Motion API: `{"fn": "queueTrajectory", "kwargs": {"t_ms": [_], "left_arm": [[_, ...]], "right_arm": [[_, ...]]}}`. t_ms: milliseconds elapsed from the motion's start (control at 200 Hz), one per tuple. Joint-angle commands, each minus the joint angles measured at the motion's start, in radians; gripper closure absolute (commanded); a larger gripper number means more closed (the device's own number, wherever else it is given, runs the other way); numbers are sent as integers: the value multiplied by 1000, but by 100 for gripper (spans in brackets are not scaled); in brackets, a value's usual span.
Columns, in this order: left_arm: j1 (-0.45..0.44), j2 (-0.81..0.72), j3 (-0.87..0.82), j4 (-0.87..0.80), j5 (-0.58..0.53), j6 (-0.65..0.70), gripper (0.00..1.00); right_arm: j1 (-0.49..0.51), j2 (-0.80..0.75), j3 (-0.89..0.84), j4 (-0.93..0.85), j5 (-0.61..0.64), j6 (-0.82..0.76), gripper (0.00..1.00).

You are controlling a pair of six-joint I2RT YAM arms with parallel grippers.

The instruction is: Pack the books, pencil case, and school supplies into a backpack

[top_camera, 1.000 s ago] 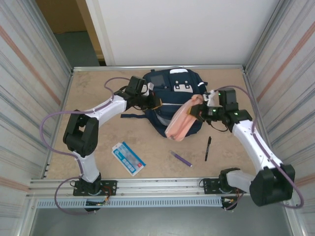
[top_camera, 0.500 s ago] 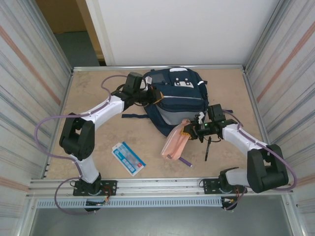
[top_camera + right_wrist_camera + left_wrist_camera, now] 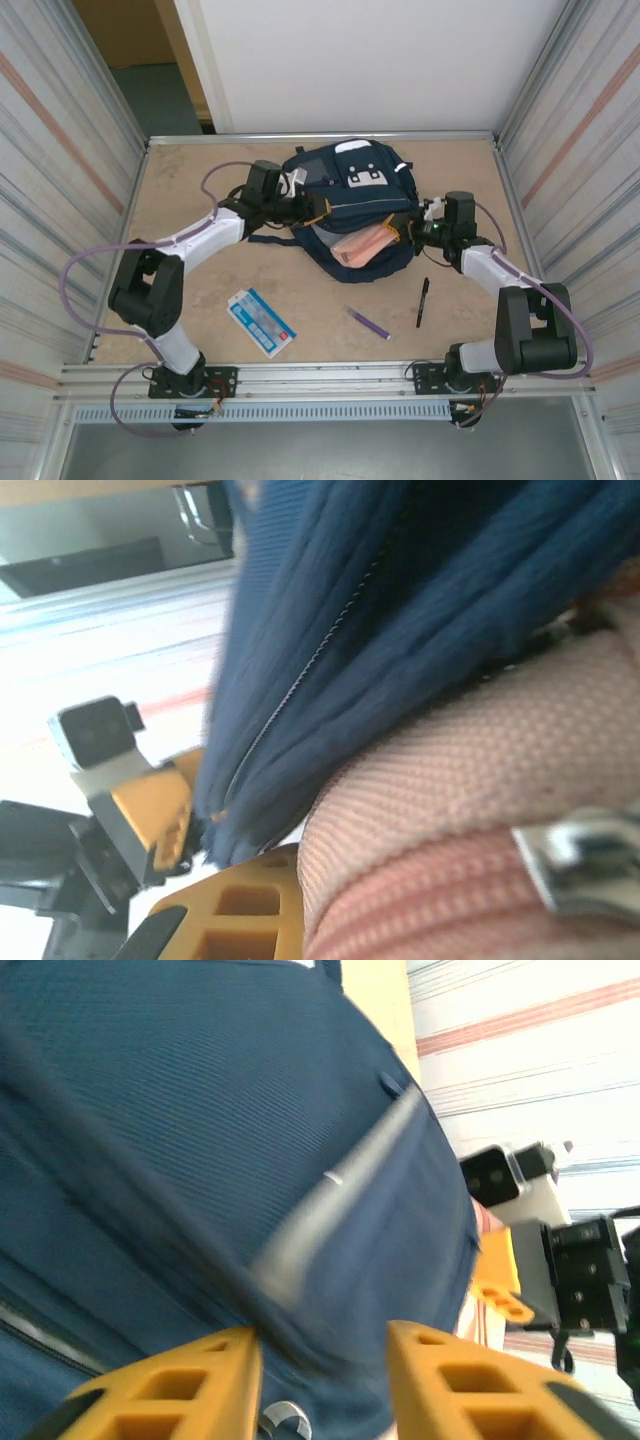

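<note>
The backpack's upper flap is hanging down over the pencil case, so my left gripper should grab the flap's edge [image 3: 346, 229] and lift it before my right gripper pushes deeper.
The navy backpack [image 3: 352, 190] lies at the back middle of the table, its mouth facing the near side. The salmon pencil case [image 3: 362, 246] lies partly inside that mouth. My right gripper [image 3: 414, 232] is shut on its right end. In the right wrist view the pencil case [image 3: 470, 780] presses against my yellow finger [image 3: 245, 905], under the backpack's blue fabric [image 3: 400, 600]. My left gripper [image 3: 318, 212] stands at the mouth's left edge. Its jaws are apart in the left wrist view [image 3: 322, 1345], with blurred backpack fabric [image 3: 200, 1110] between them. The light-blue booklet [image 3: 262, 322], purple pen [image 3: 369, 323] and black pen [image 3: 423, 301] lie on the table.
Metal walls close in the table [image 3: 200, 290] on the left and right, with a rail along the near edge. A dark backpack strap [image 3: 268, 237] trails left under my left arm. Bare tabletop lies at the left and front.
My right gripper lowered the pencil case into the backpack's mouth. My left gripper's jaws parted and the backpack's upper side has come down.
</note>
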Motion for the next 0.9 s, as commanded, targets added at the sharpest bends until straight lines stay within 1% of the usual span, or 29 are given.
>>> {"fn": "queueTrajectory", "kwargs": {"t_ms": [0,40,60,75,90,135,185,220,256,336,386,456,546,596,661,732,807,892], "left_arm": [[-29,-132,74,-155,-42,329,46],[-51,-161,76,-174,-108,452,36],[-65,-176,68,-173,-156,506,20],[-76,-187,63,-167,-198,541,6],[-87,-197,50,-156,-237,582,2],[-119,-226,-2,-82,-356,691,1],[-149,-241,-75,30,-448,792,1],[-158,-238,-121,98,-478,864,1],[-161,-223,-148,141,-486,921,1],[-160,-165,-141,138,-518,1021,1],[-161,-126,-122,125,-540,1047,1],[-169,-99,-104,112,-484,1074,1],[-177,-99,-173,251,-464,1093,1],[-178,-92,-198,304,-475,1103,1],[-177,-72,-179,287,-484,1112,2],[-178,-40,-148,270,-515,1109,3],[-176,-7,-134,287,-563,1106,5],[-174,28,-138,333,-579,1127,7]], "right_arm": [[3,-6,69,142,-6,33,100],[3,-8,71,141,3,23,100],[2,-7,72,140,7,19,100],[1,-6,74,139,9,19,100],[0,-3,74,139,10,19,100],[1,8,79,144,6,24,100],[1,24,86,147,-3,28,100],[3,35,86,161,-8,32,100],[6,46,85,177,-13,38,100],[5,74,78,229,-30,75,100],[4,83,71,275,-40,105,100],[6,83,62,290,-39,107,100],[6,82,60,280,-40,97,100],[3,80,60,277,-48,97,100],[6,68,61,253,-52,73,100],[12,53,73,182,-43,13,100],[19,42,81,146,-46,-15,100],[23,25,84,122,-46,-33,100]]}}
